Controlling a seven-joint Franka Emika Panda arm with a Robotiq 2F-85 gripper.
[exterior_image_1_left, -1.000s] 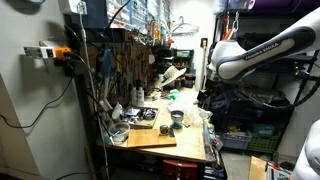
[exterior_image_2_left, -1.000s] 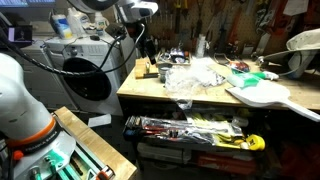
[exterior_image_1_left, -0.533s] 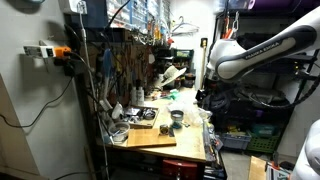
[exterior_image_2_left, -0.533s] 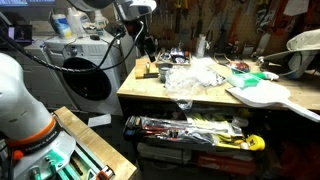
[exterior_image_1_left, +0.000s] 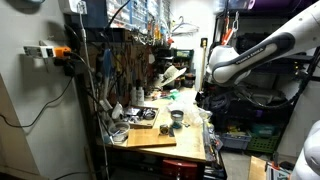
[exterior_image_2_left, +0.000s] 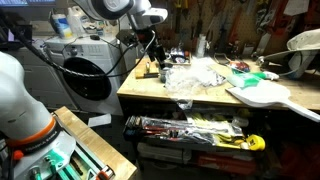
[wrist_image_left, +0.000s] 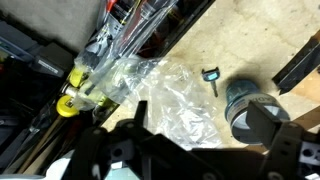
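My gripper will grab the clear plastic bag by its crumpled middle (exterior_image_1_left: 186, 100) (wrist_image_left: 182, 106), next to the round grey-blue can.
My gripper (wrist_image_left: 205, 112) is open and empty, with its dark fingers spread wide above the wooden workbench (wrist_image_left: 215, 45). Below it lies a crumpled clear plastic bag (wrist_image_left: 168, 92). A round grey-blue can (wrist_image_left: 248, 104) stands just under the right-hand finger. A small blue-headed tool (wrist_image_left: 211, 78) lies on the bench beside the can. In both exterior views the gripper (exterior_image_2_left: 155, 55) (exterior_image_1_left: 204, 97) hangs over the bench end near the plastic bag (exterior_image_2_left: 195, 72). It touches nothing.
Yellow-handled tools (wrist_image_left: 74, 92) lie in an open drawer below the bench edge (exterior_image_2_left: 190, 128). A white dustpan (exterior_image_2_left: 262, 95) lies on the bench. A pegboard wall of tools (exterior_image_1_left: 120, 70) and a wooden board (exterior_image_1_left: 150, 135) are nearby. A washing machine (exterior_image_2_left: 85, 75) stands beside the bench.
The arm has shifted a little along the bench, towards the plastic bag. The gripper stays open and empty.
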